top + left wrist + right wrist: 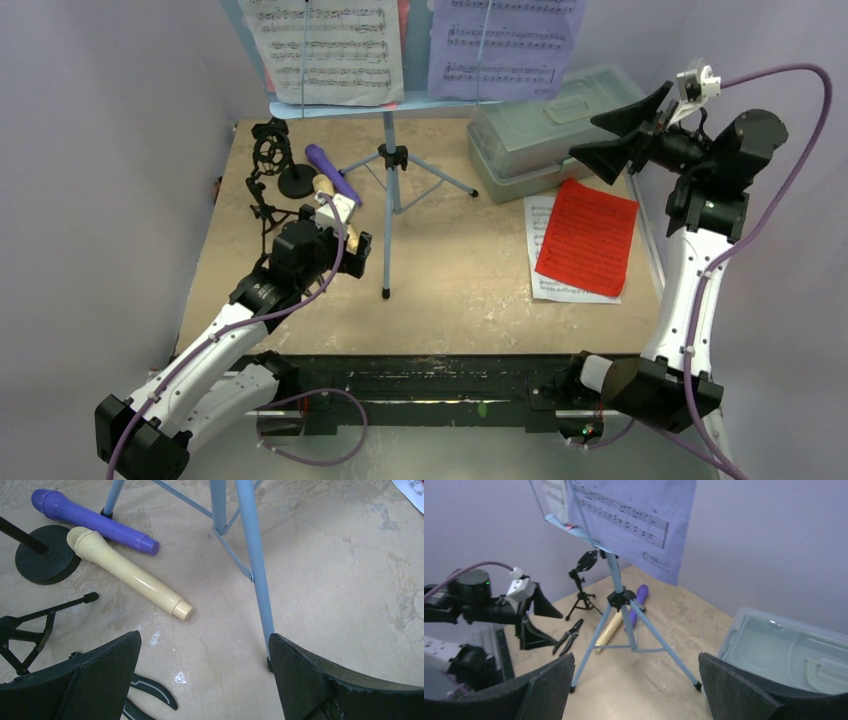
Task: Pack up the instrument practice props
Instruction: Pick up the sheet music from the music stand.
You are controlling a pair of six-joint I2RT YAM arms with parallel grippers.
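The robot's right gripper will close on the lavender page's outer edge (562, 79) (680, 564), just above the page's lower corner nearest the translucent box.
The pale-blue tripod music rack (392, 160) stands mid-table with a white page (325, 45) and a lavender page (505, 40) on its shelf. A red-pink page (587, 238) lies on a white page (540, 215) at the right. The purple microphone (92, 521) and tan microphone (127, 572) lie beside the round-base holder (45, 555) and the tripod holder (584, 580). My left gripper (205, 655) hangs open and empty over the table, its right finger close to a rack leg (255, 565). My right gripper (636, 675) is raised, open and empty, facing the rack (619, 600).
A translucent lidded box (545, 130) sits at the back right, under my right gripper (612, 135). Black pliers (150, 690) lie on the table below my left gripper (350, 240). Grey walls close in the back and sides.
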